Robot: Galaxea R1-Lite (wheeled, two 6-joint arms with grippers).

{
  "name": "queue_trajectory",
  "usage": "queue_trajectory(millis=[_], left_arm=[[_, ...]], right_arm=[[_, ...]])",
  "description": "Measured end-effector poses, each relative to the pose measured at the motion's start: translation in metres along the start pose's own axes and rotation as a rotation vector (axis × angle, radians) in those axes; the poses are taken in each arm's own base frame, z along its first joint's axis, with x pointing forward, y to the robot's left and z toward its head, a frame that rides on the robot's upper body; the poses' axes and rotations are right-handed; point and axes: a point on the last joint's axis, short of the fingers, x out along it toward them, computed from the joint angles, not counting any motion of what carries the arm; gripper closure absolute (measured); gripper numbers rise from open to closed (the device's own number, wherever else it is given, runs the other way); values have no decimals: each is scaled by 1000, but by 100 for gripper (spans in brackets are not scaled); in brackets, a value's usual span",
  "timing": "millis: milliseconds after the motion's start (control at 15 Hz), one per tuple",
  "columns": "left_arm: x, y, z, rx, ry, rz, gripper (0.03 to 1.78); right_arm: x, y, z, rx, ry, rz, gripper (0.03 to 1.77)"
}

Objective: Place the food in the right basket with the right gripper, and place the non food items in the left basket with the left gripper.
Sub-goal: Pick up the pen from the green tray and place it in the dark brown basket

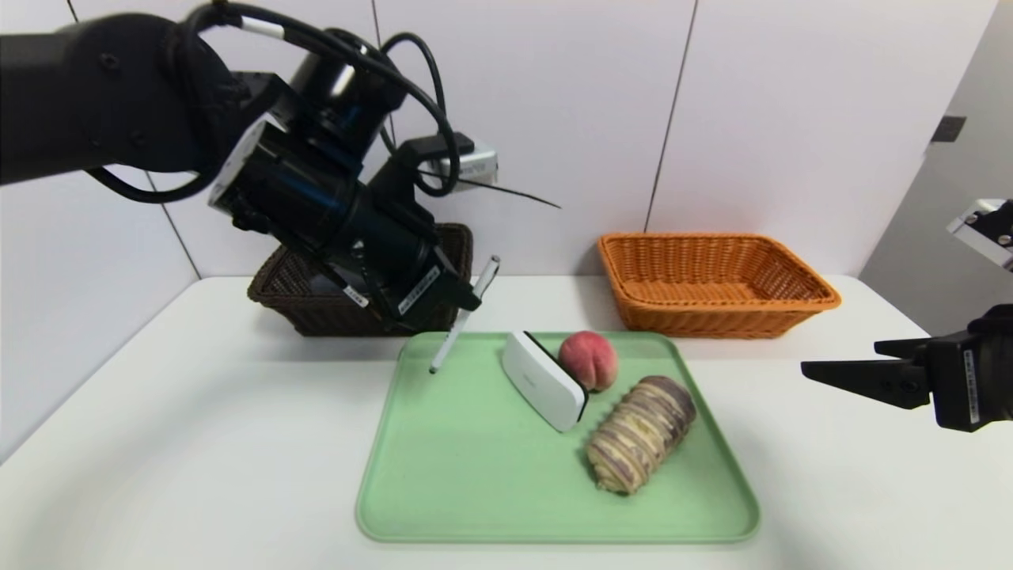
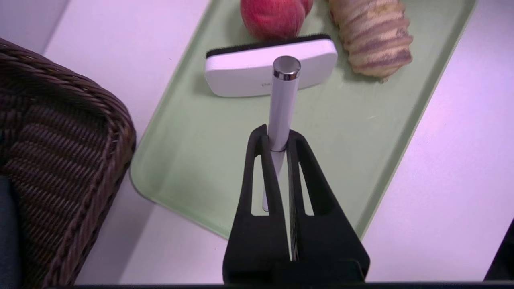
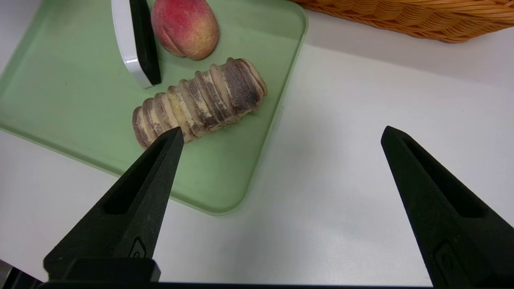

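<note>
Next, my left gripper lets go of the slim white pen inside the dark brown basket (image 1: 408, 289) (image 2: 45, 176), beside the dark grey cloth.
My left gripper (image 1: 472, 302) (image 2: 277, 134) is shut on the slim white pen (image 1: 463, 324) (image 2: 283, 100), which hangs tilted over the far left corner of the green tray (image 1: 475, 475). The dark brown basket (image 1: 273, 279) (image 2: 60, 140) stands just behind and left of it; a dark grey strip of cloth (image 2: 6, 233) shows inside. On the tray the white block (image 1: 542, 380) (image 2: 269, 68) leans on the peach (image 1: 589, 360) (image 3: 184, 26), with the striped bread roll (image 1: 641, 431) (image 3: 200, 100) in front. My right gripper (image 1: 839, 358) (image 3: 281, 134) is open over the table, right of the tray.
The orange-tan basket (image 1: 712, 321) (image 3: 421, 20) stands at the back right, beyond the tray's far right corner. White wall panels close the back of the table. The tray's near left half is bare green.
</note>
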Motion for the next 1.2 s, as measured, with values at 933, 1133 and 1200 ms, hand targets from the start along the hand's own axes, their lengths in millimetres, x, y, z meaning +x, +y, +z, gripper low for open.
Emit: queue_trajectory(millis=[933, 1133, 1200], left_arm=[[-31, 87, -3, 151, 21, 590, 172], [1, 107, -10, 140, 97, 698, 172], [12, 112, -13, 136, 111, 702, 172]], right_arm=[[-3, 1, -2, -2, -7, -3, 10], [-5, 1, -3, -2, -10, -4, 10], [-5, 1, -3, -2, -10, -5, 10]])
